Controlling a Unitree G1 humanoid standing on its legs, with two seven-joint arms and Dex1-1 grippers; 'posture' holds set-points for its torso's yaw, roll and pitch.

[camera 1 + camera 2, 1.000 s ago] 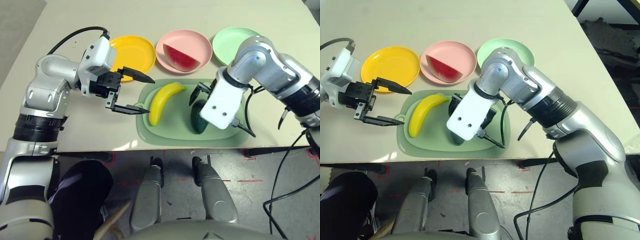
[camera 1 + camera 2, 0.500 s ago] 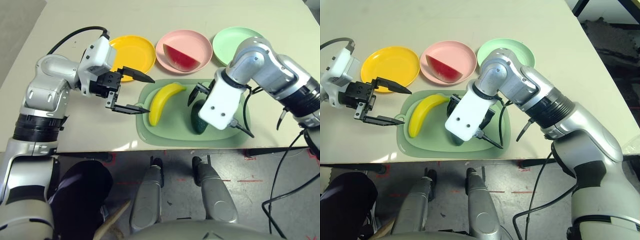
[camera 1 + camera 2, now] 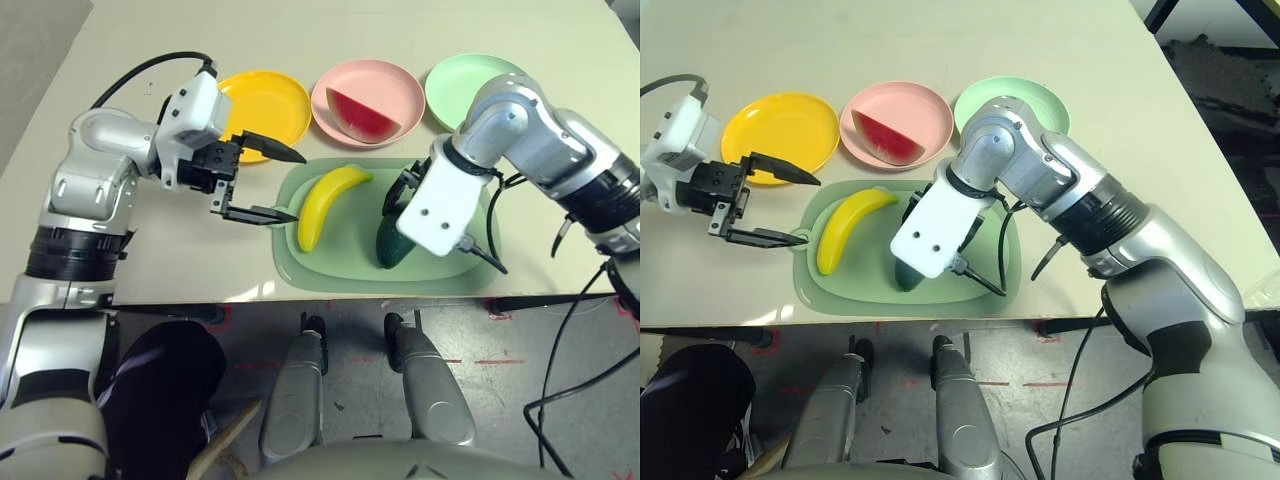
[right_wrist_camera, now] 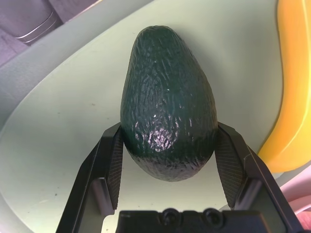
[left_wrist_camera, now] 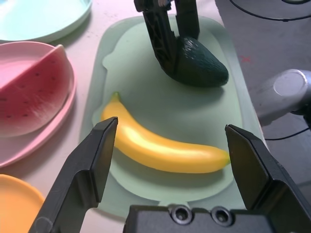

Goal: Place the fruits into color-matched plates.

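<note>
My right gripper is going to release the avocado near the center of the empty mint green plate (image 3: 479,101) next to the pink plate.
On the green cutting mat (image 3: 350,262) lie a yellow banana (image 3: 325,205) and a dark green avocado (image 3: 388,243). My right gripper (image 4: 167,130) is shut on the avocado (image 4: 167,92), one finger pressed against each side of its broad end. The avocado still touches the mat. My left gripper (image 3: 298,187) hovers open at the mat's left edge, facing the banana (image 5: 165,148) without touching it. A red watermelon wedge (image 3: 360,113) lies in the pink plate (image 3: 398,80). The yellow plate (image 3: 265,105) and the mint green plate (image 3: 458,85) hold nothing.
The three plates stand in a row behind the mat, yellow at the left, pink in the middle, green at the right. The table's front edge (image 3: 200,296) runs just in front of the mat. A black cable (image 3: 560,330) hangs off my right arm.
My right gripper's fingers have come together onto the avocado, which has shifted slightly to the left, towards the banana. My left gripper has stayed open in nearly the same place.
</note>
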